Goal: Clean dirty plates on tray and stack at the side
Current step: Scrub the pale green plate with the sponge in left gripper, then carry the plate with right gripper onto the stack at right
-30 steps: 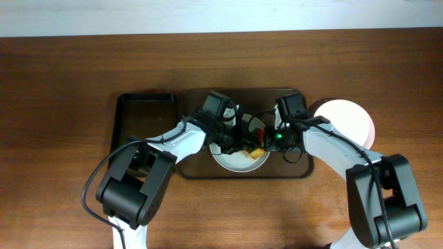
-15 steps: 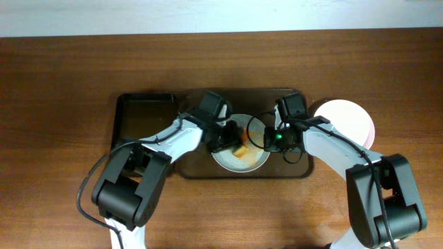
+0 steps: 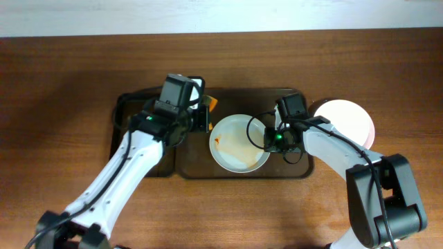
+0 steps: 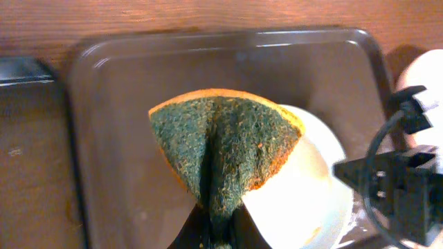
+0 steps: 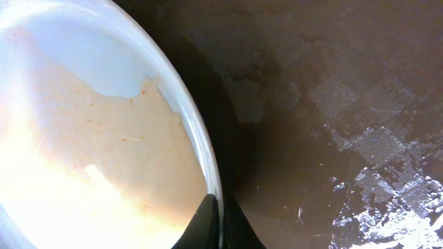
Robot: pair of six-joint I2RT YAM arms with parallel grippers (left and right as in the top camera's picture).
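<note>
My right gripper is going to set the smeared plate down and let go of it on top of the plain white plate [image 3: 344, 129] that is beside the brown tray. The smeared plate now lies on that tray.
One white plate [image 3: 239, 142] lies on the dark brown tray [image 3: 291, 171], with a faint orange smear on its left part. My right gripper [image 3: 270, 140] is shut on its right rim; the right wrist view shows the fingers [image 5: 220, 223] pinching the rim of the smeared plate [image 5: 90, 138]. My left gripper [image 3: 202, 115] is shut on a green sponge with an orange edge [image 4: 221, 149], held above the tray's left part, just left of the plate [image 4: 304, 200]. A plain white plate [image 3: 349, 117] lies on the table right of the tray.
A narrower black tray [image 3: 121, 131] lies against the brown tray's left side, under my left arm. The brown tray's surface [image 5: 332, 104] shows wet streaks. My right arm's cables [image 4: 394, 187] reach over the plate's right side.
My left gripper has lifted the sponge off the plate and moved left and back, off the plate's face. The right gripper has kept its hold on the rim.
</note>
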